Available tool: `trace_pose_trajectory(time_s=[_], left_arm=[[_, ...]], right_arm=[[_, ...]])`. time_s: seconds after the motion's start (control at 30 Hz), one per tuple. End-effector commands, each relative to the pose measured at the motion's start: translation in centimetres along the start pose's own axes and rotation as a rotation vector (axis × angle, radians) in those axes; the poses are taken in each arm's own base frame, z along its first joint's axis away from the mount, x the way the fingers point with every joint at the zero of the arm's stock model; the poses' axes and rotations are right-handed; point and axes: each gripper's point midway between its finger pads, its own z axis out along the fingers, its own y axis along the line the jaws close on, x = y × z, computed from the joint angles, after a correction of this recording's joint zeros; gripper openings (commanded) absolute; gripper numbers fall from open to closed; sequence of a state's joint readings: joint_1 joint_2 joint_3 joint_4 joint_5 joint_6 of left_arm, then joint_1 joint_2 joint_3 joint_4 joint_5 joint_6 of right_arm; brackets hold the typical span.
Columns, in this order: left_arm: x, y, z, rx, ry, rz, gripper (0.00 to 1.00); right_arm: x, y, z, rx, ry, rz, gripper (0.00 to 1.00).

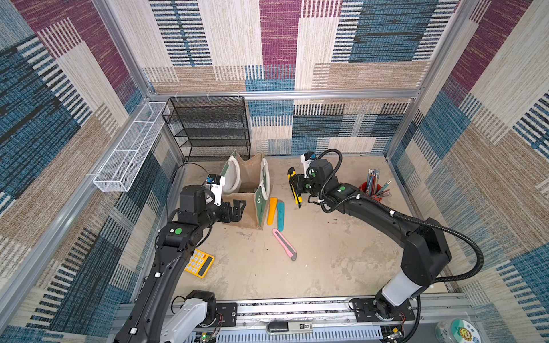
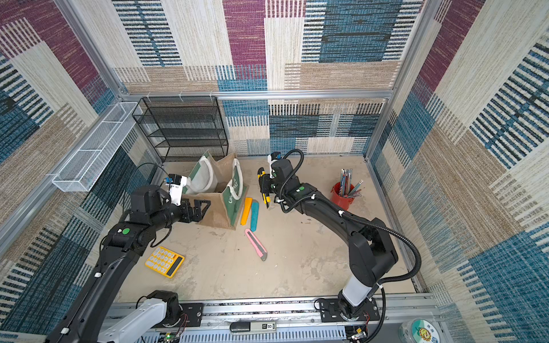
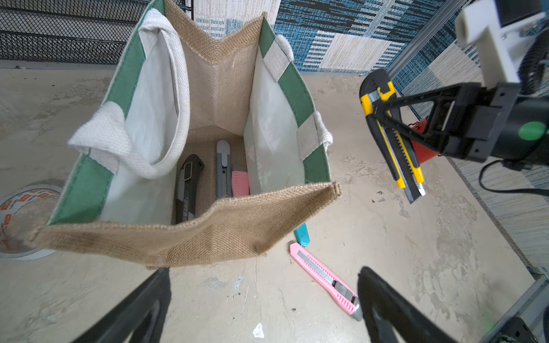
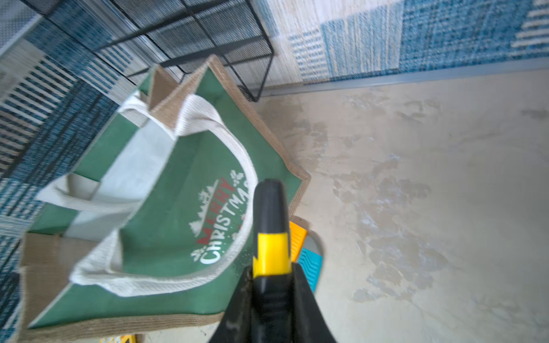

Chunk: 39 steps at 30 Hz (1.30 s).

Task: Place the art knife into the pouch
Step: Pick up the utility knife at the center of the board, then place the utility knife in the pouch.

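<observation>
Next, I release the yellow-and-black art knife with my right gripper inside the open pouch, down (image 1: 253,187) between its white handles. The knife is now in the air beside the pouch.
The pouch (image 1: 257,205) (image 2: 221,208) (image 3: 208,237) (image 4: 166,237) stands open and upright at the back left of the table. Three knives lie inside it: a black one (image 3: 188,187), a grey one (image 3: 223,169) and a pink one (image 3: 240,184). My right gripper (image 1: 298,186) (image 2: 265,186) (image 3: 375,110) (image 4: 271,271) is shut on a yellow-and-black art knife (image 1: 295,190) (image 2: 264,193) (image 3: 395,148) (image 4: 271,225), held in the air to the right of the pouch. My left gripper (image 1: 239,209) (image 2: 203,209) (image 3: 266,271) is open and empty beside the pouch's burlap side.
A pink knife (image 1: 284,244) (image 3: 325,277), an orange one (image 1: 272,210) and a teal one (image 1: 280,215) lie on the table right of the pouch. A yellow calculator (image 1: 199,263), a red pen cup (image 1: 370,190), a black mesh rack (image 1: 208,127) and a tape roll (image 3: 17,219) are nearby.
</observation>
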State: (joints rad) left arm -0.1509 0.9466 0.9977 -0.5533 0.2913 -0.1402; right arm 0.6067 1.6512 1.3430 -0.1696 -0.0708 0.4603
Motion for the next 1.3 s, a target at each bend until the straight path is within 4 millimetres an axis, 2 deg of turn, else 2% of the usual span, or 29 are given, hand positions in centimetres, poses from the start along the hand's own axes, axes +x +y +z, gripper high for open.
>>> trace_pose_trajectory(time_s=[0.0,0.33,0.57,0.7,0.83,0.97,1.13,1.27], left_arm=[[-0.9,-0.1,-0.1,0.004,-0.038,-0.013,0.99],[-0.9,-0.1,-0.1,0.006,-0.038,-0.013,0.99],[-0.9,-0.2,-0.1,0.007,-0.041,-0.013,0.99],[-0.9,-0.2,-0.2,0.005,-0.042,-0.012,0.99],[-0.8,-0.1,-0.3,0.001,-0.041,-0.011,0.99],[-0.8,-0.1,-0.2,0.004,-0.038,-0.014,0.99],[-0.8,-0.1,-0.2,0.004,-0.041,-0.012,0.99],[-0.8,-0.2,-0.3,0.004,-0.043,-0.011,0.99]], right_arm=[[-2.3,3.0,-0.6,-0.120,-0.044,-0.030,0.00],[-6.4,7.5,-2.1,-0.261,-0.132,-0.061,0.00],[-8.1,11.4,-1.2,-0.358,-0.156,-0.095,0.00],[-8.2,12.2,0.9,-0.366,-0.138,-0.102,0.00],[-7.1,13.5,3.5,-0.402,-0.079,-0.107,0.00],[-6.8,15.1,5.7,-0.417,-0.048,-0.127,0.00],[-7.2,17.0,7.5,-0.452,-0.036,-0.147,0.00],[-7.2,17.7,9.0,-0.470,-0.041,-0.148,0.00]])
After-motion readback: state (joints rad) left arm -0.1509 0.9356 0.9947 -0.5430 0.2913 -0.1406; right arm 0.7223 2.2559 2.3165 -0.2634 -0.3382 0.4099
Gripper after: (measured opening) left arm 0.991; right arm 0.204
